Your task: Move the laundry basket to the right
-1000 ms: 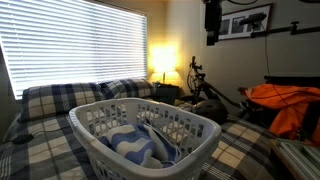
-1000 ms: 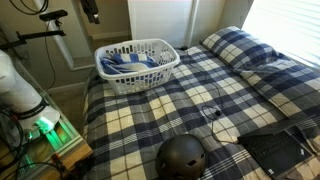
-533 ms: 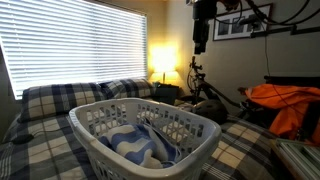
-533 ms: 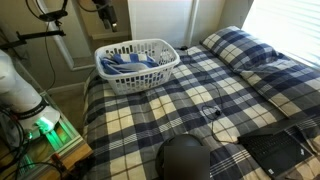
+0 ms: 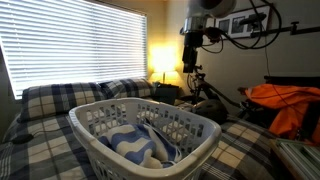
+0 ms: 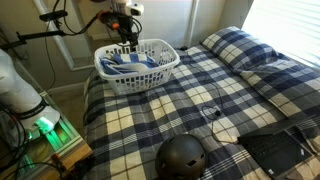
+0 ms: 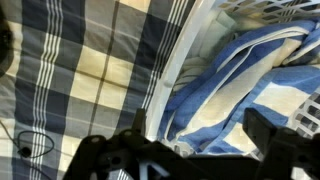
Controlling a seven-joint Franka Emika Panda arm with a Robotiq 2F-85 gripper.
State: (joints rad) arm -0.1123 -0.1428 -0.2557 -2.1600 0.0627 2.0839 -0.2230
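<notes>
The robot's gripper needs to next go down to the middle of the laundry basket's far rim (image 5: pixel 166 104) (image 7: pixel 160 108) and close there.
The white slotted laundry basket (image 5: pixel 150 130) (image 6: pixel 137 62) stands on the plaid bed, with blue-and-white striped cloth (image 5: pixel 140 148) (image 6: pixel 125 63) inside. My gripper (image 6: pixel 127 32) (image 5: pixel 190 62) hangs well above the basket's rim. In the wrist view the gripper (image 7: pixel 195 135) is open, its dark fingers apart on either side of the basket's white rim (image 7: pixel 175 70), the left over the plaid bedspread and the right over the striped cloth (image 7: pixel 240 75). The fingers hold nothing.
Two plaid pillows (image 5: pixel 85 95) (image 6: pixel 250 55) lie at the bed's head. A black helmet (image 6: pixel 182 158) and a black laptop (image 6: pixel 275 150) lie on the bed. A lit lamp (image 5: pixel 160 62), a bicycle (image 5: pixel 205 90) and orange cloth (image 5: pixel 285 105) stand beside the bed.
My arm has come down and moved over the basket; the gripper has dropped but is still well above the basket's rim. The basket has not moved.
</notes>
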